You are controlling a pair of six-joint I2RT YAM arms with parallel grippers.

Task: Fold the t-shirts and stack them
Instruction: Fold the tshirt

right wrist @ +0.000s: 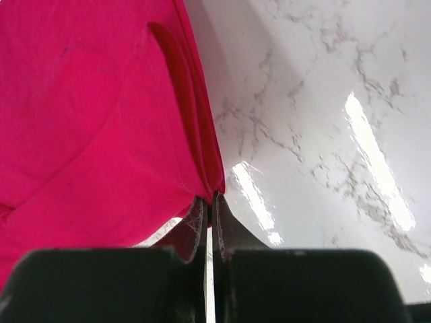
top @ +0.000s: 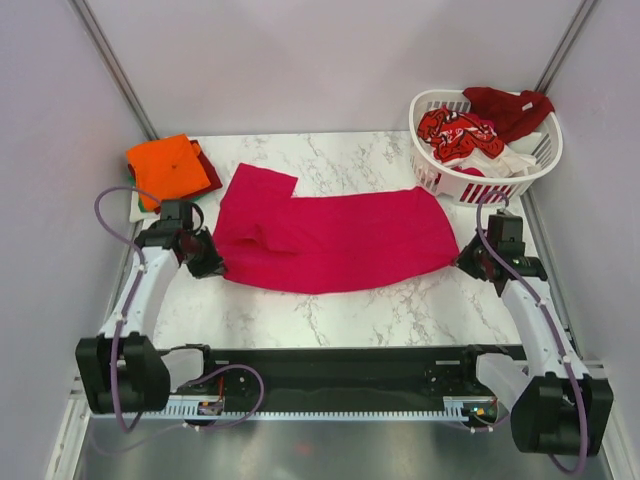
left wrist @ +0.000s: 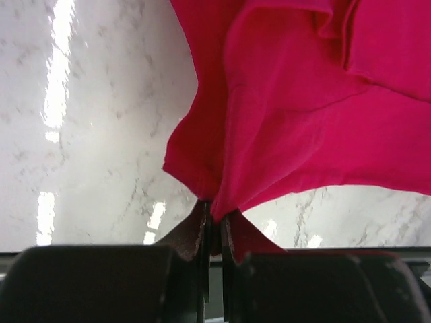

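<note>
The magenta-red t-shirt's near sleeve is bunched over its body; I should release its near corner with my left gripper, then pinch the sleeve's fold (top: 261, 233) first.
The magenta-red t-shirt (top: 330, 238) lies spread across the middle of the marble table. My left gripper (top: 210, 262) is shut on its left near corner; the left wrist view shows the cloth (left wrist: 303, 108) pinched between the jaws (left wrist: 215, 219). My right gripper (top: 470, 258) is shut on its right near corner; the right wrist view shows the cloth (right wrist: 101, 128) pinched at the tips (right wrist: 209, 205). A folded orange t-shirt (top: 165, 168) lies on a dark red one (top: 210, 172) at the back left. Red-patterned (top: 455, 132), dark red (top: 505, 108) and white (top: 510, 160) shirts fill the basket.
The white slatted basket (top: 440, 180) stands at the back right, close behind my right gripper. White walls close in the table on three sides. Bare marble (top: 330, 315) shows between the shirt and the arm bases.
</note>
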